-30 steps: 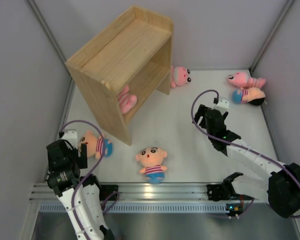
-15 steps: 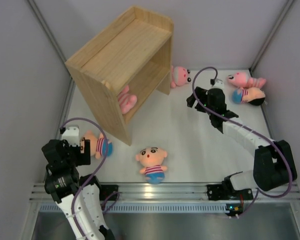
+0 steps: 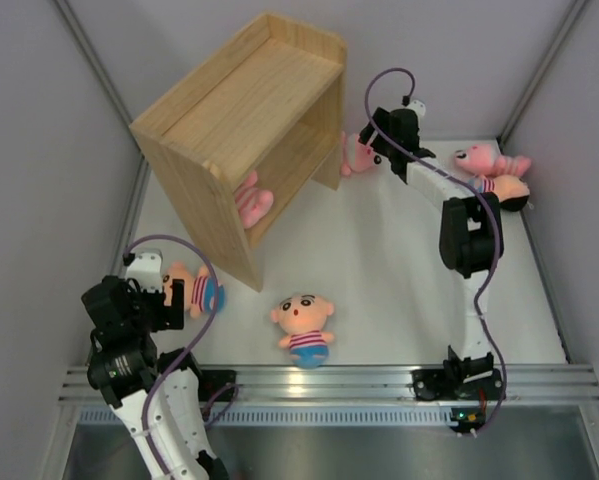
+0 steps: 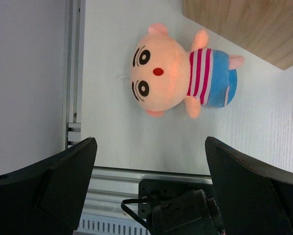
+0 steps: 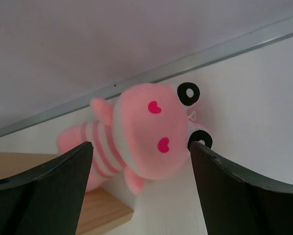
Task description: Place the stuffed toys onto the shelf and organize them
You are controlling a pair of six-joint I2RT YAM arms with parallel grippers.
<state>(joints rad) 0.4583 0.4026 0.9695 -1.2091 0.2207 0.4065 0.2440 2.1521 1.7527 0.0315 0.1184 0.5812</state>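
Next, I close my right gripper on the head of the pink toy by the shelf's corner, at the near-side heart (image 3: 367,161) (image 5: 164,145) beside its eye.
The wooden shelf (image 3: 234,110) stands at the back left with a pink striped toy (image 3: 251,198) on its inner board. My right gripper (image 3: 376,140) is open, stretched to the back, its jaws on either side of a pink toy (image 5: 146,132) that lies by the shelf's corner (image 5: 107,213), also in the top view (image 3: 357,153). My left gripper (image 3: 164,305) is open and empty just in front of a peach toy (image 4: 178,78) with a striped shirt and blue shorts, lying on the table (image 3: 192,290). Another peach toy (image 3: 304,328) lies front centre.
A pink toy (image 3: 489,160) and a peach toy (image 3: 499,190) lie together at the back right. Grey walls close in the table (image 3: 379,280) on three sides. A metal rail (image 3: 329,382) runs along the near edge.
My right arm has swung far back and left, from mid-table to the pink toy beside the shelf. My left gripper has risen slightly near the peach toy.
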